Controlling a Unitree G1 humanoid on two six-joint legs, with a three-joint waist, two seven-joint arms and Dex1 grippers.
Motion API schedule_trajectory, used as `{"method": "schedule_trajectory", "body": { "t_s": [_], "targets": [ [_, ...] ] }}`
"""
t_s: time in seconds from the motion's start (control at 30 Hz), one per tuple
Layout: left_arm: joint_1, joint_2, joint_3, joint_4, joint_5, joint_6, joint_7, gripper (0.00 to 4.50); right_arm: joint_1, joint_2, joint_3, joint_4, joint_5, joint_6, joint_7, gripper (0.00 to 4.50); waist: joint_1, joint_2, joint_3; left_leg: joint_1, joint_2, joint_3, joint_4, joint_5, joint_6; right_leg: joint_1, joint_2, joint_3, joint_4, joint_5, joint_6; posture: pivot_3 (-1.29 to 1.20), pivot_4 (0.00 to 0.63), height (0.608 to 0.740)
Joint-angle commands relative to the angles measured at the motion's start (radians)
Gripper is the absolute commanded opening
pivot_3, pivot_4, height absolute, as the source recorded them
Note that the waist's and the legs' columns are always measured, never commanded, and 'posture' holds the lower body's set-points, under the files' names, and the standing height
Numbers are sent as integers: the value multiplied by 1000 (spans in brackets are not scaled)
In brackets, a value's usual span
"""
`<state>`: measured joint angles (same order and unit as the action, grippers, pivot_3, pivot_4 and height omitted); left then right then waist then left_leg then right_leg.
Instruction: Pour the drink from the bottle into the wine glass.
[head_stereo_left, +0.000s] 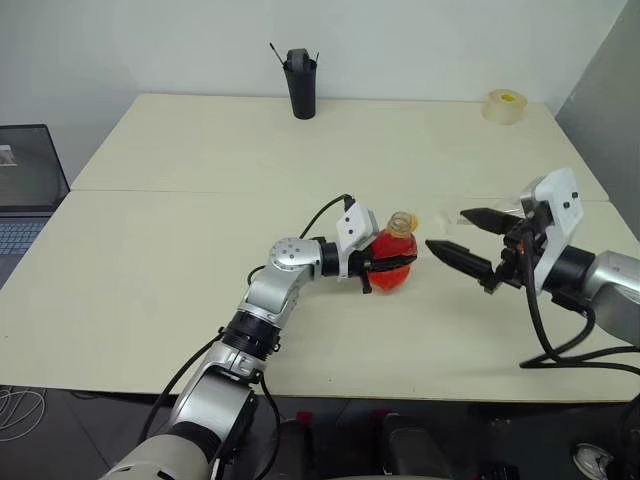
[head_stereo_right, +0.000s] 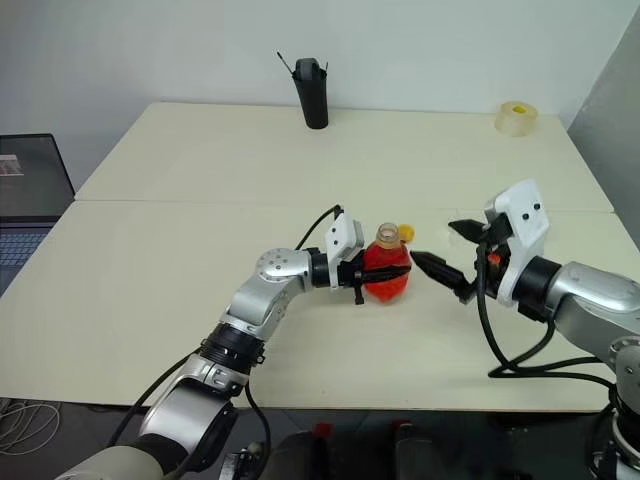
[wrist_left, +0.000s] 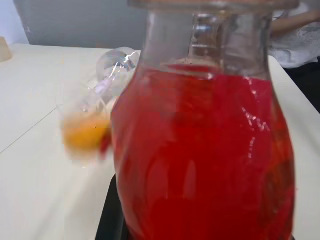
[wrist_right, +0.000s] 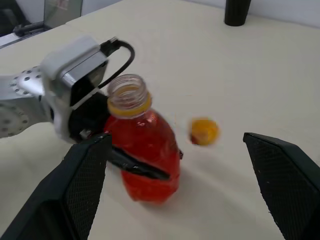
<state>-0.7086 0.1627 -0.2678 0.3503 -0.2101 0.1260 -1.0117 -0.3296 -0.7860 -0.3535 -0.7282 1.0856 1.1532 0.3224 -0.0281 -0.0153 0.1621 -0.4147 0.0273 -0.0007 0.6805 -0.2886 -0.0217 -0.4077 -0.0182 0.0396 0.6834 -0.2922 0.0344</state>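
Note:
My left gripper is going to set the bottle down on the bare table on the laptop side (head_stereo_left: 218, 229), just nearer than the seam. The bottle is now just above the table's middle.
My left gripper (head_stereo_left: 383, 266) is shut on the bottle (head_stereo_left: 400, 242), holding it upright just above the middle of the table (head_stereo_left: 180, 260). The bottle's mouth (wrist_right: 128, 90) is uncapped and the red-orange drink (wrist_left: 200, 160) fills most of its body. Its yellow cap (head_stereo_right: 405, 233) is falling just behind it. My right gripper (head_stereo_left: 445, 228) is open to the right of the bottle, fingers pointing toward it, with nothing between them. A clear glassy shape (wrist_left: 114, 67), apparently the wine glass, shows beyond the bottle, too blurred to tell how it stands.
A black pen holder (head_stereo_left: 301, 85) stands at the table's far edge. A roll of tape (head_stereo_left: 505, 105) sits at the far right corner. A laptop (head_stereo_left: 25, 190) lies off the table's left side. A cable (head_stereo_left: 560, 345) loops under my right arm.

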Motion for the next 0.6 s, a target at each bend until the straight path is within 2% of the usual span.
{"method": "schedule_trajectory", "body": {
  "t_s": [0.03,0.23,0.43,0.6],
  "targets": [
    [-24,1,22,-44,-6,-18,5,902,-10,-11,2,-27,27,-34,0,4500,0,0,0,0,0,0,0,0,0,0,0,0,0,0,0,0,150,740],
    [-23,40,55,-31,-7,-12,27,901,-55,0,23,5,18,-70,-36,4500,0,0,0,0,0,0,0,0,0,0,0,0,0,0,0,0,150,740],
    [-38,107,174,73,-7,-19,137,901,-77,7,69,19,33,-74,-48,4500,0,0,0,0,1,0,0,0,0,0,0,0,0,0,0,0,150,740],
    [-46,199,285,218,18,-78,261,900,-137,125,209,37,-30,-97,-122,4500,-3,0,0,0,1,-1,0,0,0,0,0,-1,0,0,0,0,150,740]
  ]
}}
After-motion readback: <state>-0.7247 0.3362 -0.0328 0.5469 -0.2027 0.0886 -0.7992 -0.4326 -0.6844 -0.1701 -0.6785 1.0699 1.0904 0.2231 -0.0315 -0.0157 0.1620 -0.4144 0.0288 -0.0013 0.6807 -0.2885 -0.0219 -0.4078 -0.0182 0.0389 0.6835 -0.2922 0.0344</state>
